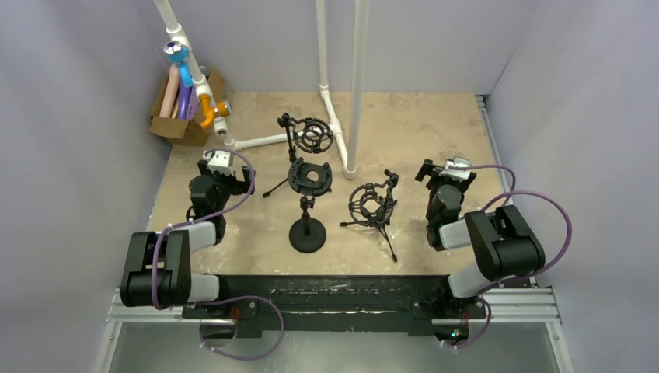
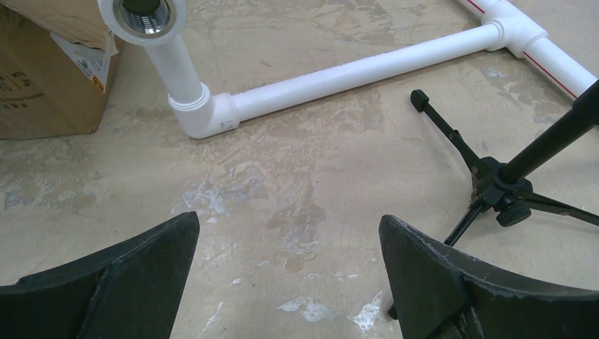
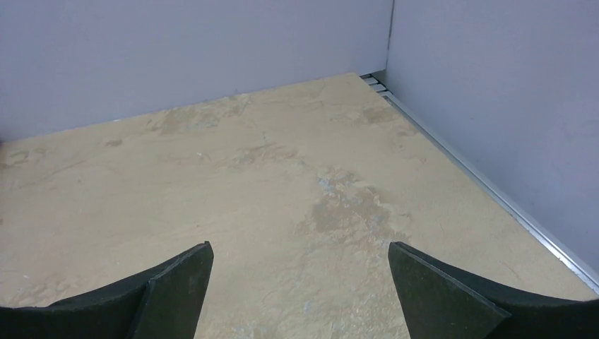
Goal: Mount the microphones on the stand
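Note:
Next, my right gripper closes on the upright pole (image 1: 388, 194) of the low tripod stand, below the joint of the stand's empty shock mount.
Pink and purple rolls stand in a cardboard box (image 1: 180, 128) at the back left; a blue valve and an orange one (image 1: 208, 113) sit on the white PVC pipe by the box. Three black stands with empty shock mounts are mid-table: a tripod stand (image 1: 311, 136) at the back, a round-base stand (image 1: 308, 179) and a low tripod stand (image 1: 373, 203). My left gripper (image 1: 227, 172) (image 2: 289, 240) is open and empty, left of the stands; a tripod leg (image 2: 452, 134) shows on its right. My right gripper (image 1: 441, 172) (image 3: 300, 275) is open and empty over bare table.
A white PVC pipe frame (image 1: 357, 85) rises at the back centre, with a low arm running left toward the box (image 2: 339, 74). The box corner (image 2: 42, 78) shows in the left wrist view. Grey walls enclose the table; a metal rail (image 3: 494, 198) runs along the right edge.

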Controlling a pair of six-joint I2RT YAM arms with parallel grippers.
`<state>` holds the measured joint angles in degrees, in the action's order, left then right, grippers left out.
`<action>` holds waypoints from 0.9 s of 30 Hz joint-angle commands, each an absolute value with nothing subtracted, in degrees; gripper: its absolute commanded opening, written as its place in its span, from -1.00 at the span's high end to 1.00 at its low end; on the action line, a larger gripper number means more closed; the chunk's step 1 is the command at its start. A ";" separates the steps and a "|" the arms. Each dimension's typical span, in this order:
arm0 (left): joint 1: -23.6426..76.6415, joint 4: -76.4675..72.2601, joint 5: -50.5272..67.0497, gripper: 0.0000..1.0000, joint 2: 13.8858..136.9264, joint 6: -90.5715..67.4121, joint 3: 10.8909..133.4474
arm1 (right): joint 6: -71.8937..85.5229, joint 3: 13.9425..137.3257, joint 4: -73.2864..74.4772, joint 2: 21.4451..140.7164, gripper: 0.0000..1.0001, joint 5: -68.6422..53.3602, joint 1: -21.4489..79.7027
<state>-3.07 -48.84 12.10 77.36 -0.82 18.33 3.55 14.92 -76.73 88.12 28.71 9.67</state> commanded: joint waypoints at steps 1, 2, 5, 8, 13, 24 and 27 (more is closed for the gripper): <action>-2.99 -52.56 12.14 -1.00 77.46 -0.26 18.06 | 5.41 16.43 -75.45 86.78 -0.98 26.11 7.83; -2.99 -52.48 12.15 -1.00 77.49 -0.26 18.10 | 5.89 16.50 -74.90 86.27 -0.98 26.05 7.34; -2.99 -52.42 12.19 -1.00 77.51 -0.26 18.12 | 1.15 19.57 -66.04 80.63 -0.98 26.00 8.96; -2.99 -51.70 14.56 -1.00 75.70 1.10 18.36 | 4.43 25.81 -49.36 71.65 -0.98 27.58 9.89; -3.03 -16.53 18.29 -1.00 64.09 0.92 32.01 | 26.20 29.45 -26.58 54.77 -0.98 27.28 9.70; -3.31 31.70 46.67 -1.00 59.10 8.50 49.24 | 20.80 37.02 8.62 30.69 -0.98 -1.00 9.97; -3.25 34.28 51.00 -1.00 57.72 8.19 50.06 | 18.55 39.87 16.69 30.18 -0.98 -7.08 9.97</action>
<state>-3.09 20.97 39.27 59.59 6.63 46.94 21.34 34.87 0.80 31.51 4.64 9.72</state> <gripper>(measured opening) 0.998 0.987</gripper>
